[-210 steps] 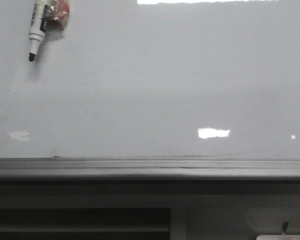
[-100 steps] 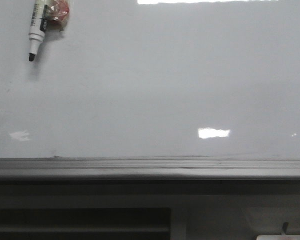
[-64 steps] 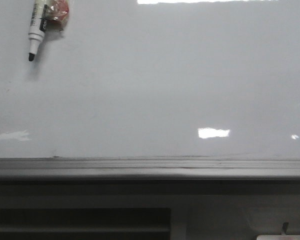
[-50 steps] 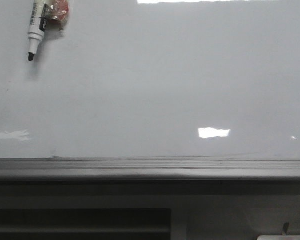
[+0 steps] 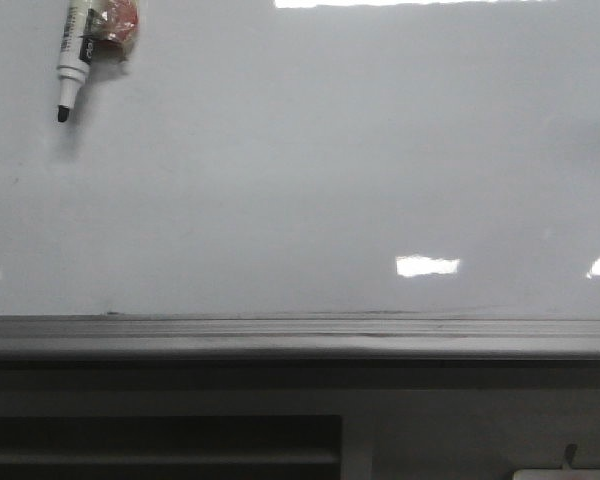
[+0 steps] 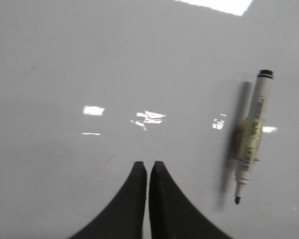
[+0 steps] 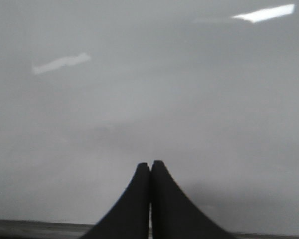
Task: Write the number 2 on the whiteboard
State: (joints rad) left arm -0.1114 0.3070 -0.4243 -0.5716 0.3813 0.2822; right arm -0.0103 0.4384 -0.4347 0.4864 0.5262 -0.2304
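I should next close my left gripper on the lower body of the white marker (image 5: pixel 78 22) (image 6: pixel 249 152), above its black label and next to the round red piece wrapped in clear plastic.
The whiteboard (image 5: pixel 310 170) fills the front view, glossy pale grey with light reflections and a grey ledge (image 5: pixel 300 335) along its lower edge. No number 2 shows on it in any view. A white marker with a black tip (image 5: pixel 72 60) hangs on the board at the upper left, beside a round red thing wrapped in clear film; it also shows in the left wrist view (image 6: pixel 251 134). My left gripper (image 6: pixel 148 163) is shut and empty over the bare board, apart from the marker. My right gripper (image 7: pixel 150 162) is shut and empty over the board near its ledge. Neither gripper shows in the front view.
Below the ledge is a dark slatted panel (image 5: pixel 160 445) at the lower left. A small pale object (image 5: pixel 570 472) sits at the lower right corner. The ledge also shows in the right wrist view (image 7: pixel 35 228).
The marker has stayed put. Light reflections on the board have shifted: the left one slid off to the left edge and a new bright patch appeared at the right edge.
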